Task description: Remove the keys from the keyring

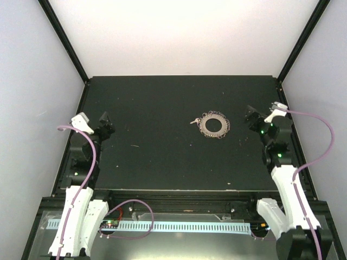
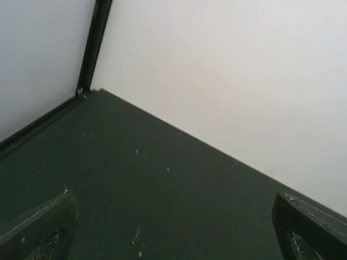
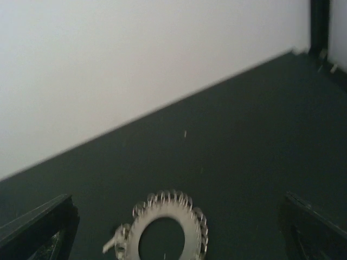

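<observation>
My right gripper should grip a small wire loop [image 1: 227, 129] [image 3: 204, 249] at the edge of the keyring, on the side opposite the silvery key.
The keyring [image 1: 214, 125] is a flat grey ring fringed with small wire loops, lying on the black table right of centre. A tiny silvery key [image 1: 194, 121] sticks out from its left rim. In the right wrist view the keyring [image 3: 190, 223] lies low in the frame with the key [image 3: 113, 245] at its lower left. My right gripper [image 1: 251, 117] is open and empty, hovering just right of the ring; its fingers [image 3: 38, 227] stand wide apart. My left gripper [image 1: 105, 123] is open and empty at the table's left edge, far from the ring; its fingers [image 2: 40, 227] frame bare table.
The black table [image 1: 162, 157] is enclosed by white walls with black corner posts [image 1: 65, 40]. A cable track [image 1: 179, 226] and wires run along the near edge between the arm bases.
</observation>
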